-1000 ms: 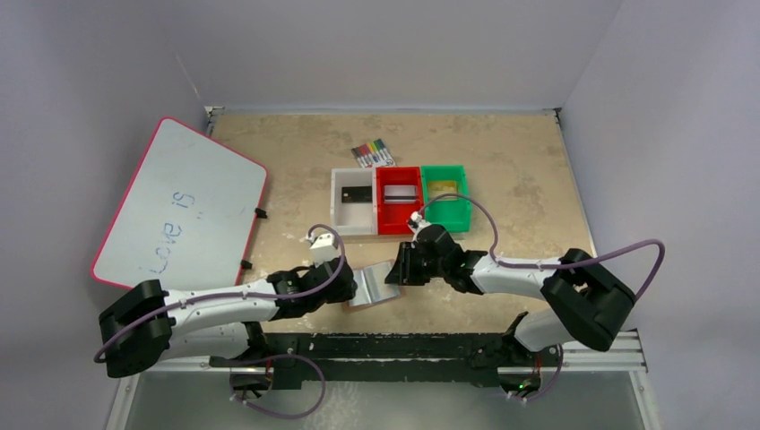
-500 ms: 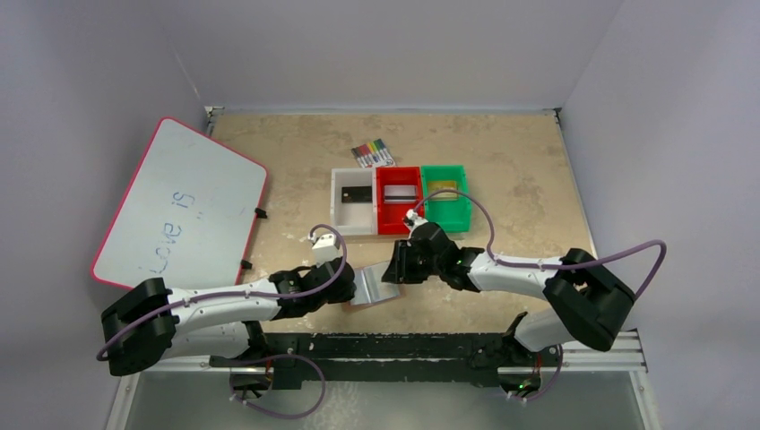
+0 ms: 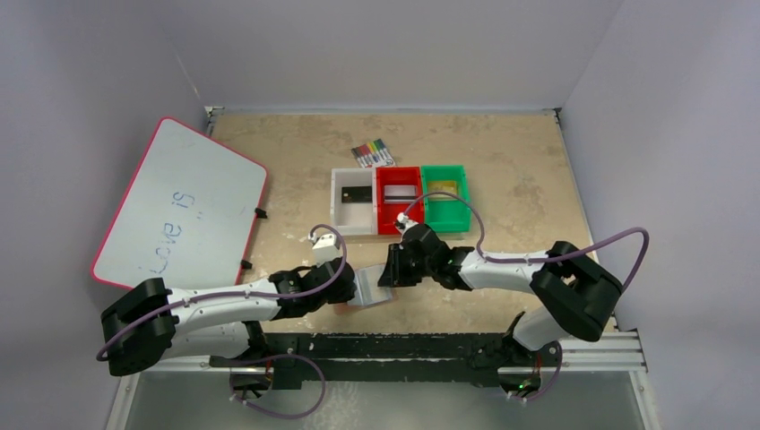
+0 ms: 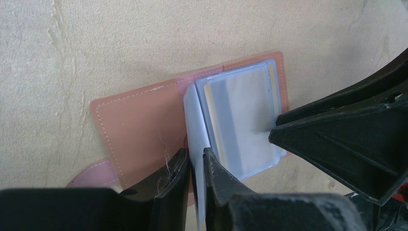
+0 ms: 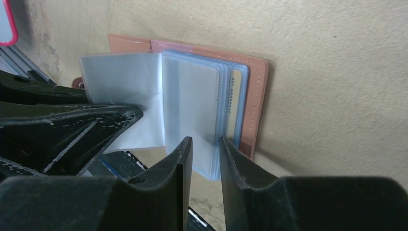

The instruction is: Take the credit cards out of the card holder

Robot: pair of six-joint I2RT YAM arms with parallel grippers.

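My left gripper should lay the clear pocket leaf flat and pinch it down at the tan cover's edge point(image 4: 107, 134), because the leaf stands upright by the card holder's fold.
The tan card holder point(image 3: 369, 288) lies open on the table between both arms. My left gripper point(image 4: 195, 155) is shut on one clear pocket leaf, holding it up off the left cover point(image 4: 139, 130). A credit card point(image 4: 240, 115) with a grey stripe shows through the top pocket. My right gripper point(image 5: 206, 140) is closed round the near corner of the pocket stack point(image 5: 192, 106), with a gold card edge point(image 5: 234, 103) showing among the leaves. More cards lie in the bins: black point(image 3: 356, 193), silver point(image 3: 400, 192), gold point(image 3: 444, 186).
White point(image 3: 353, 215), red point(image 3: 398, 215) and green point(image 3: 446, 211) bins stand in a row behind the holder, with a marker pack point(image 3: 372, 153) beyond them. A red-rimmed whiteboard point(image 3: 184, 202) lies at the left. The two grippers sit very close together.
My right gripper has slid a little to the left onto the pocket stack and its jaws have narrowed. My left gripper has closed on the clear leaf.
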